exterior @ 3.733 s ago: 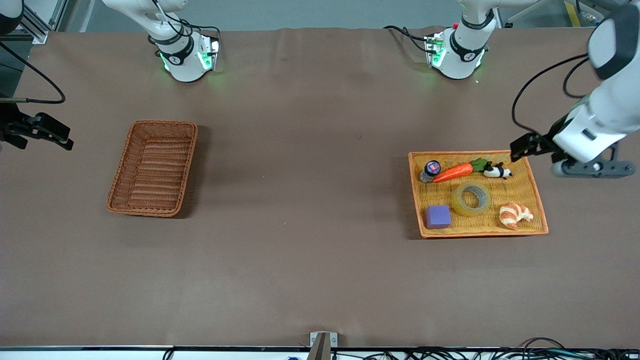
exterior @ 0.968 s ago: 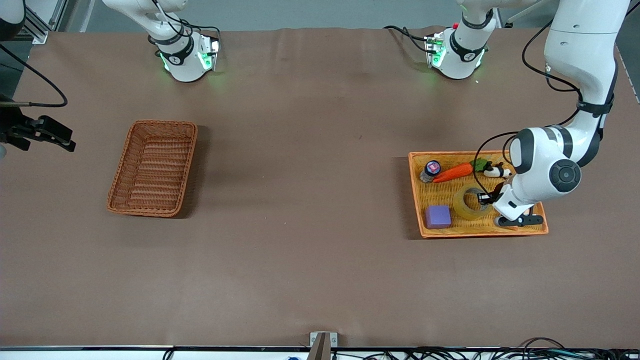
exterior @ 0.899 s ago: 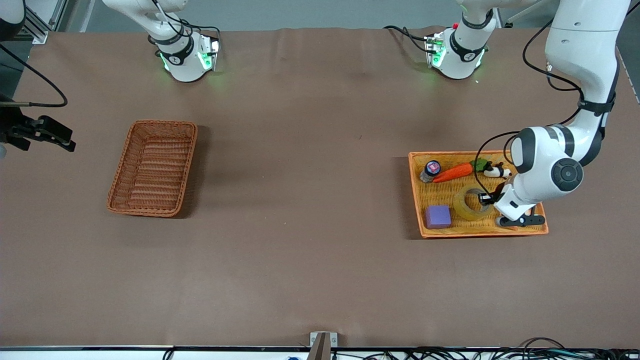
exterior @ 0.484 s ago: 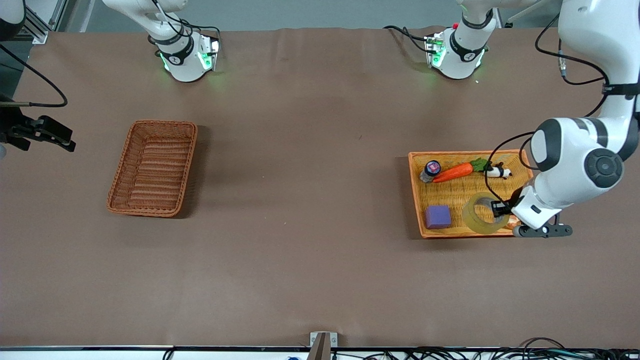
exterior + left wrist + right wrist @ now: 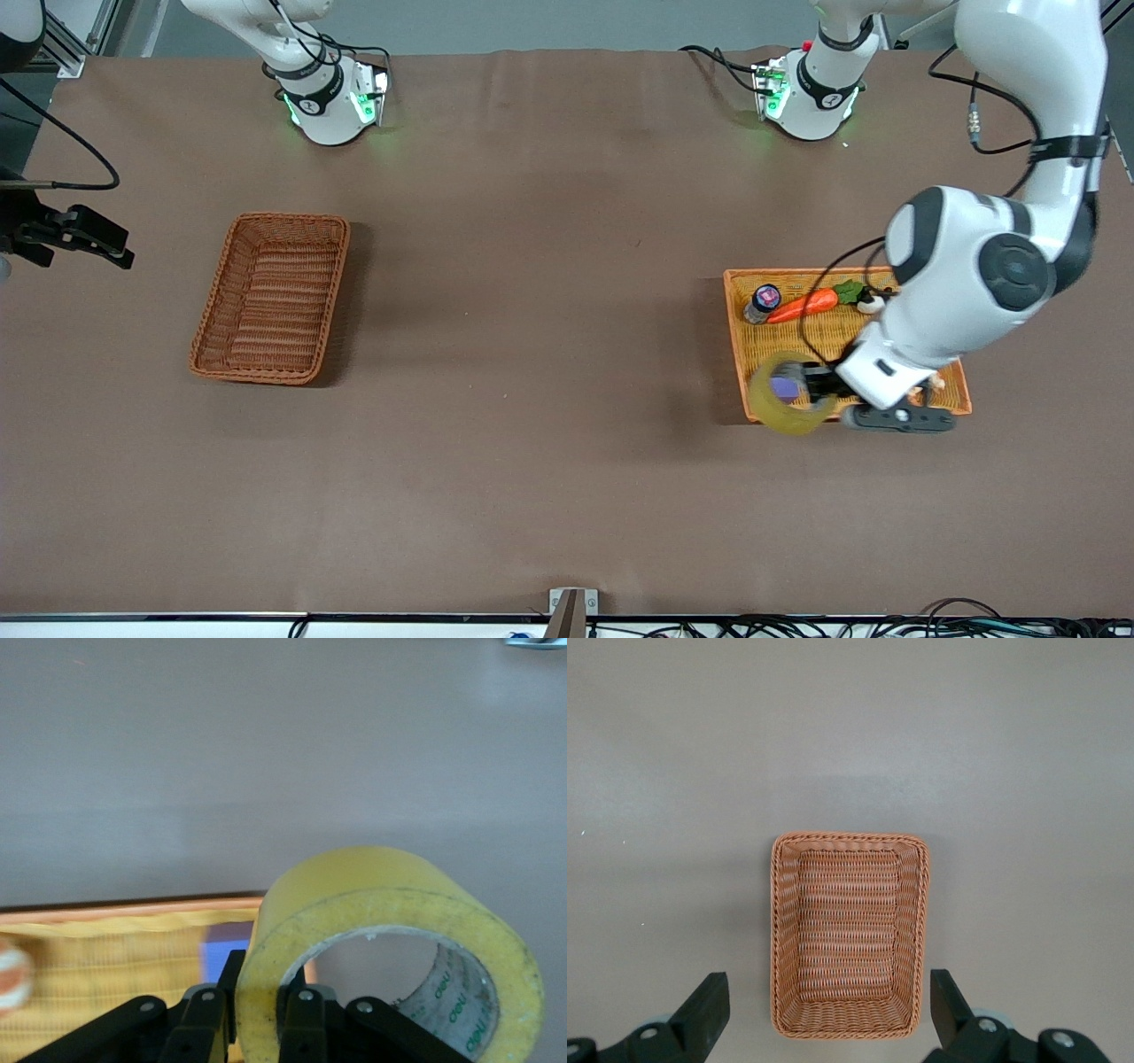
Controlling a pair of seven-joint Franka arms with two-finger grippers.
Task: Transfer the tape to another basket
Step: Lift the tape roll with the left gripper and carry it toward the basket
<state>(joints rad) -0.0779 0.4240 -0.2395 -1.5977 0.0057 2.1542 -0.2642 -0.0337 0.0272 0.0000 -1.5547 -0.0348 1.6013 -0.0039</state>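
I will have my left gripper release the tape on the bare tabletop [image 5: 495, 330] between the orange tray and the reddish-brown basket.
My left gripper [image 5: 811, 387] is shut on the wall of the tape [image 5: 785, 406], a translucent yellowish ring. It holds the tape in the air over the corner of the flat orange tray [image 5: 734, 292]. In the left wrist view one of the fingers [image 5: 297, 1001] sits inside the tape [image 5: 381, 904] and the other outside it. The reddish-brown basket [image 5: 270, 297] lies empty toward the right arm's end of the table. My right gripper [image 5: 97, 241] waits open, high above that end of the table. The right wrist view looks down on the basket [image 5: 849, 935].
In the orange tray lie a carrot [image 5: 804, 305], a small bottle [image 5: 762, 302], a purple block [image 5: 783, 388] seen through the tape ring, and a panda toy [image 5: 870, 303] partly hidden by the left arm. Bare brown tabletop stretches between tray and basket.
The left gripper has lifted the tape off the tray floor and carried it toward the tray's corner on the basket's side. The right arm has not moved.
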